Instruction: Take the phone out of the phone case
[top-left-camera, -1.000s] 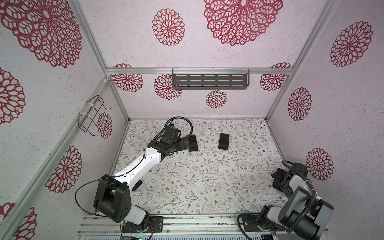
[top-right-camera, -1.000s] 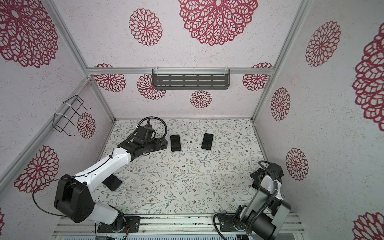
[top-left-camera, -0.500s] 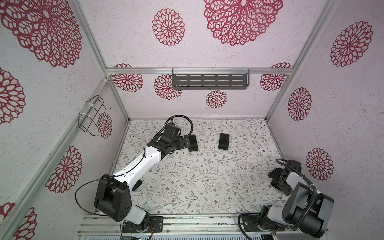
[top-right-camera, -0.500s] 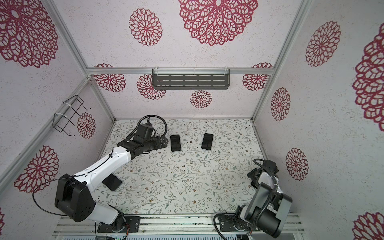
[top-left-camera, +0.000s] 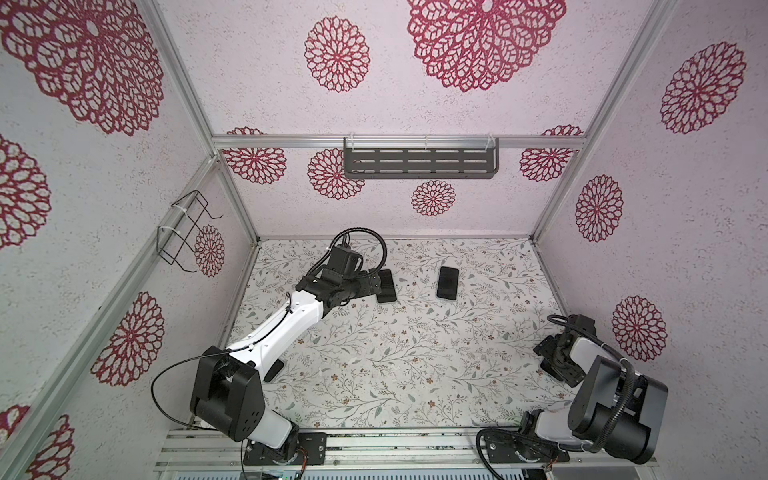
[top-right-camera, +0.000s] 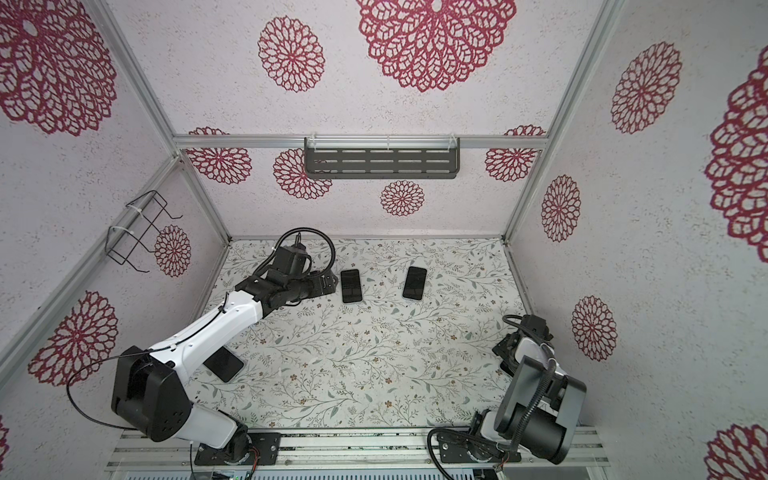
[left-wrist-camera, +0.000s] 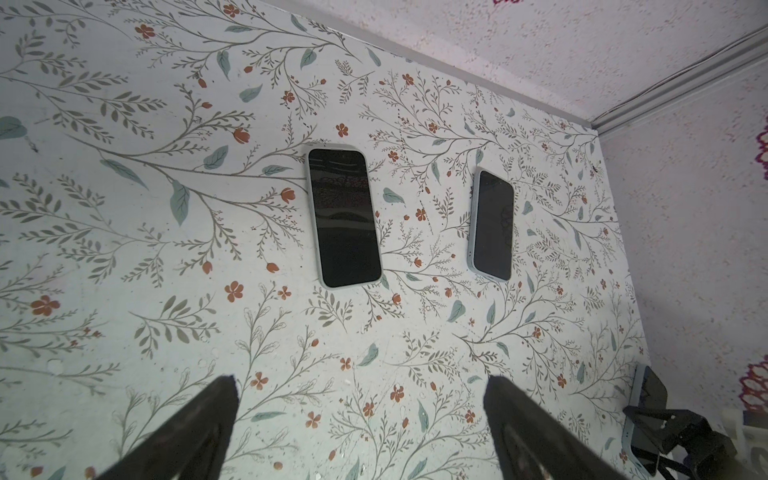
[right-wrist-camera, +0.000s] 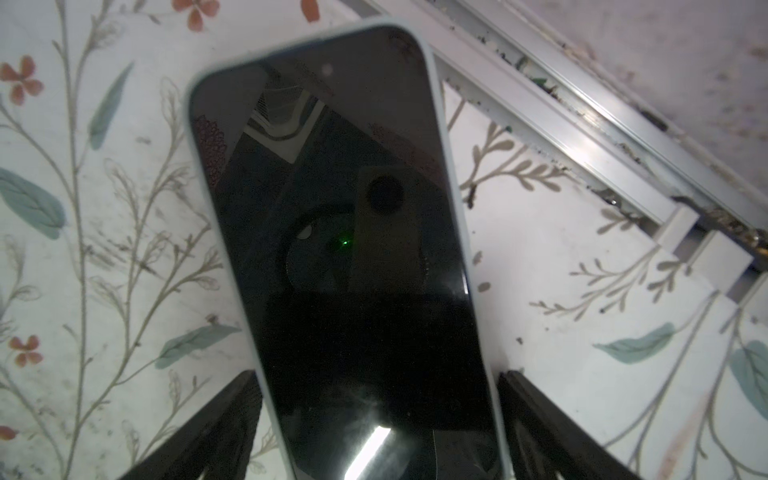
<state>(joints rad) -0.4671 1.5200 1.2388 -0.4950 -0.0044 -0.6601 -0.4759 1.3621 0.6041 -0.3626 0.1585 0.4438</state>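
Next, the robot's left gripper needs to grab the cased phone under the right gripper, closing on the phone's end (left-wrist-camera: 631, 436) away from the right gripper.
In the right wrist view a black-screened phone (right-wrist-camera: 332, 208) lies face up on the floral mat in a pale blue phone case (right-wrist-camera: 467, 257). My right gripper (right-wrist-camera: 376, 378) is open and straddles its near end. Each dark finger stands close beside the case's long edge, and I cannot tell whether either one touches it. In both top views this gripper (top-left-camera: 555, 359) is low by the right wall. My left gripper (left-wrist-camera: 359, 384) is open and empty at the rear (top-left-camera: 374, 286), just short of a second cased phone (left-wrist-camera: 344, 216).
Another cased phone (left-wrist-camera: 492, 224) lies to the right of that one. One more phone (top-right-camera: 223, 363) lies partly under the left arm. The aluminium front rail (right-wrist-camera: 561, 124) runs close to the right gripper. A dark shelf (top-left-camera: 419, 164) hangs on the back wall, a wire basket (top-left-camera: 187, 232) on the left wall.
The right arm has shifted slightly toward the back and left, and its gripper is still low by the right wall. The left arm has barely moved.
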